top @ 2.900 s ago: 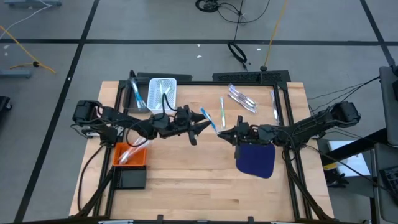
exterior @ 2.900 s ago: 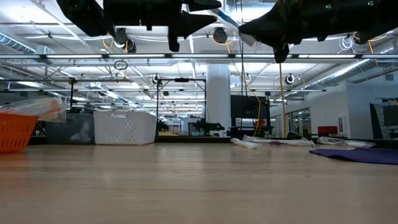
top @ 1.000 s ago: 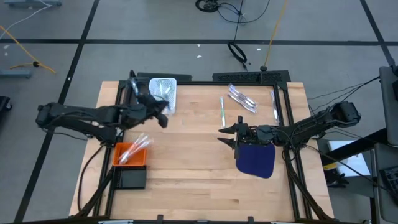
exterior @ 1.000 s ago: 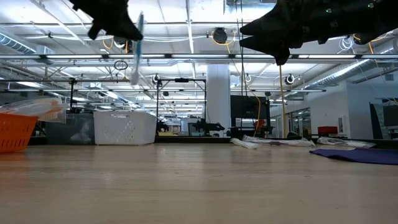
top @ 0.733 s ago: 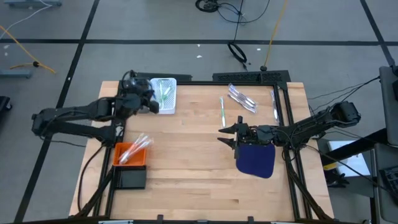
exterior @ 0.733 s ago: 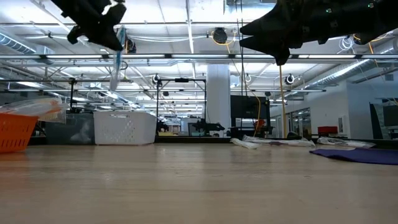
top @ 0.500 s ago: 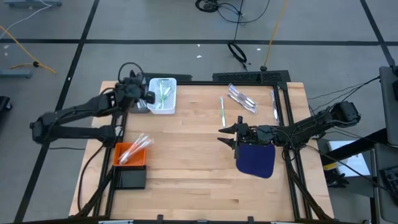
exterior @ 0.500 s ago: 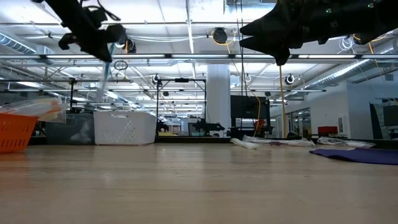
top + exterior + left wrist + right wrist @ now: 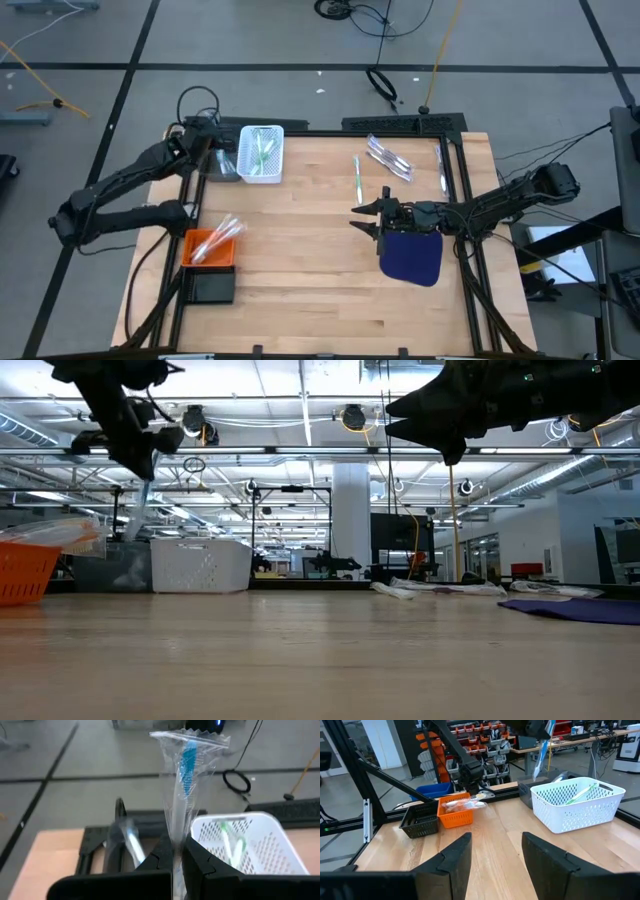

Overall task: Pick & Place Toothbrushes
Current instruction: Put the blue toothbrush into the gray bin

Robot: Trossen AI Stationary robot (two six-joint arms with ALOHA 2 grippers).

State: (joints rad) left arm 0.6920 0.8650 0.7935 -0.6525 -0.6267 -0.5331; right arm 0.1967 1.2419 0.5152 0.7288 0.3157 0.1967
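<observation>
My left gripper will set the blue toothbrush, held above the dark bin now, free next to the other wrapped toothbrush that is in the dark bin point(image 9: 223, 163) point(image 9: 139, 846).
My left gripper point(image 9: 207, 146) is over the table's far left corner, above a dark bin point(image 9: 222, 162) beside the white basket point(image 9: 262, 152). It is shut on a blue toothbrush in a clear wrapper point(image 9: 188, 757). The white basket holds green toothbrushes point(image 9: 226, 840). A green toothbrush point(image 9: 357, 178) and clear-wrapped toothbrushes point(image 9: 388, 158) lie flat on the wood farther right. My right gripper point(image 9: 365, 220) hovers open over mid-table, level, nothing between its fingers point(image 9: 455, 860). My left gripper pinches the wrapped toothbrush by its handle part point(image 9: 176, 851) between its two fingers. The brush point(image 9: 135, 510) juts out past the fingertips, roughly in line with them, bristle end point(image 9: 189, 755) farthest out. It slants down below the gripper, lifted clear of bin and basket.
An orange basket point(image 9: 210, 245) with wrapped toothbrushes and a black bin point(image 9: 210, 287) stand at the table's left edge. A dark blue cloth point(image 9: 410, 256) lies under my right arm. A black frame point(image 9: 300, 130) rims the table. Bare wood fills the middle and near side.
My left gripper has swung toward the table's far left corner, from the near edge of the white basket to over the dark bin, turning as it went. The wrapped toothbrush has gone with it, still pinched and hanging below. My right arm has kept still.
</observation>
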